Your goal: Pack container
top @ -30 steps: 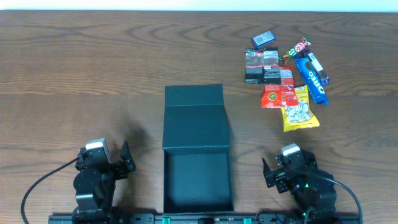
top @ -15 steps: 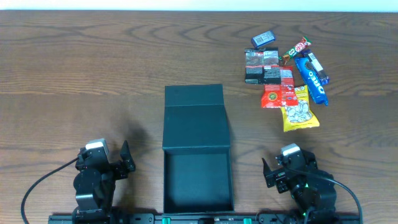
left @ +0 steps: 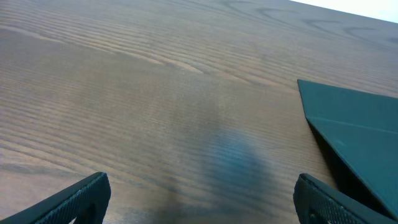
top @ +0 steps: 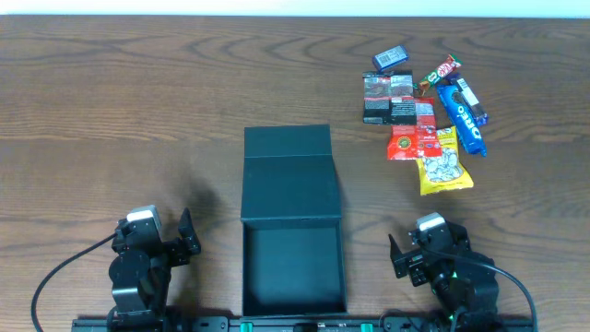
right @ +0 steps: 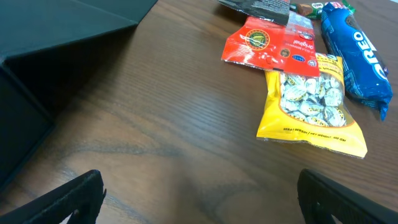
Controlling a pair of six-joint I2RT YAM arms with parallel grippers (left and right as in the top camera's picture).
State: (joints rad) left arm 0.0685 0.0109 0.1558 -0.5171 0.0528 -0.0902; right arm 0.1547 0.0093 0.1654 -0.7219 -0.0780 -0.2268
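My left gripper should grip the dark teal container's side edge (top: 243, 231) nearest it, by the flap lid's fold.
The dark teal container (top: 293, 269) stands open at the table's front middle, its flap lid (top: 289, 173) laid back away from me. It also shows in the left wrist view (left: 354, 134) and the right wrist view (right: 56, 37). My left gripper (top: 184, 238) rests left of it, open and empty, fingers wide apart (left: 199, 202). My right gripper (top: 398, 254) rests right of it, open and empty (right: 199, 199). Snack packets lie at the back right: a yellow bag (top: 445, 164) (right: 311, 102), a red packet (top: 411, 140) (right: 273, 45), a blue Oreo pack (top: 461, 118) (right: 357, 53).
More snacks in the pile: black packets (top: 389, 99), a small dark packet (top: 391, 58), a red-green candy bar (top: 440, 70). Bare wooden table (top: 120, 111) spreads to the left and back. The arm bases sit at the front edge.
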